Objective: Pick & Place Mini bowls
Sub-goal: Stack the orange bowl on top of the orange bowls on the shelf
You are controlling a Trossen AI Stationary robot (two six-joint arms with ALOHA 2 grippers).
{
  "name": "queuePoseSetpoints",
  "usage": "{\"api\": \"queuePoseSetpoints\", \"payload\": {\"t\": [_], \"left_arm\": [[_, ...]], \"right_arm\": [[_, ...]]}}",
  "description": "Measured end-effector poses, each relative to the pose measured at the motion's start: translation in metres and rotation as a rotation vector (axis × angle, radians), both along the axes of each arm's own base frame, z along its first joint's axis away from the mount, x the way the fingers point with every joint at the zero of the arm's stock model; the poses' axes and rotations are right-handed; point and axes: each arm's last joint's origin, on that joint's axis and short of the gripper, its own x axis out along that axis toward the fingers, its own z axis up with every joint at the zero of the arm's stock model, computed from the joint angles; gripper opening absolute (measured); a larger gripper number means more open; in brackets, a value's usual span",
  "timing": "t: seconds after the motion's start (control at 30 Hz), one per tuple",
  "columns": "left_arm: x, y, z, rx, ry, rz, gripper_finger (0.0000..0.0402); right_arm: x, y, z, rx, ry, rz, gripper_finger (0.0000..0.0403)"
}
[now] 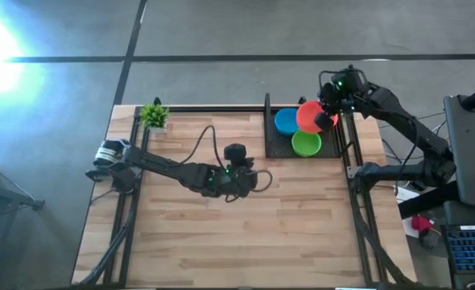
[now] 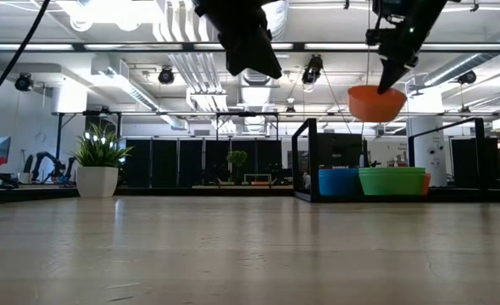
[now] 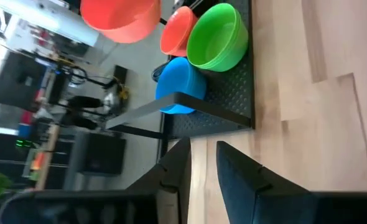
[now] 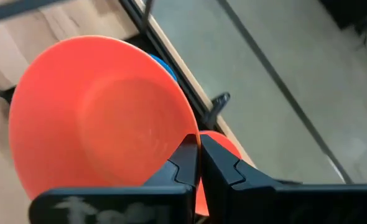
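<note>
I should use my right gripper to set this orange bowl, now in the air above the tray, down inside the other orange bowl (image 1: 323, 118) (image 4: 203, 171) in the black tray.
My right gripper (image 1: 326, 121) is shut on an orange mini bowl (image 1: 307, 114), held in the air above the black tray (image 1: 279, 150) at the table's far right. The bowl also shows in the low view (image 2: 377, 102) and the right wrist view (image 4: 102, 118). Resting on their bases in the tray are a blue bowl (image 1: 285, 121), a green bowl (image 1: 306, 144) and another orange bowl (image 3: 177, 31). My left gripper (image 3: 202, 158) is open and empty, hovering over the table's middle (image 1: 260, 179), pointing toward the tray. My right gripper pinches the orange bowl's rim (image 4: 193, 134) between its two fingers, one on the inner side and one on the outer. The fingers (image 2: 394, 72) come from above, pointing down. The bowl hangs below them, lifted clear above the tray and roughly upright.
A small green potted plant (image 1: 154, 115) stands at the table's far left corner. The tray has a raised black frame (image 2: 305, 157) around it. Bare wooden tabletop (image 1: 245, 234) lies in front of both arms. A laptop and cables sit off the table's right side.
</note>
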Motion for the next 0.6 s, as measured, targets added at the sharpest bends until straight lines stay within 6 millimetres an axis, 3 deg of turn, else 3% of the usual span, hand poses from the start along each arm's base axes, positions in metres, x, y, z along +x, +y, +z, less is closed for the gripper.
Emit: {"api": "queuePoseSetpoints", "payload": {"t": [0.17, 0.4, 0.6], "left_arm": [[-0.003, 0.009, 0.009, -0.062, -0.044, 0.003, 0.0078], [-0.004, 0.01, 0.01, -0.079, -0.049, -0.007, 0.0078], [-0.004, 0.01, 0.009, -0.077, -0.037, -0.007, 0.0078]], "right_arm": [[0.002, -0.017, -0.012, 0.037, 0.047, -0.08, 0.0008], [0.006, -0.045, -0.037, 0.021, 0.205, -0.341, 0.0008], [0.013, -0.065, -0.056, 0.058, 0.253, -0.397, 0.0008]]}}
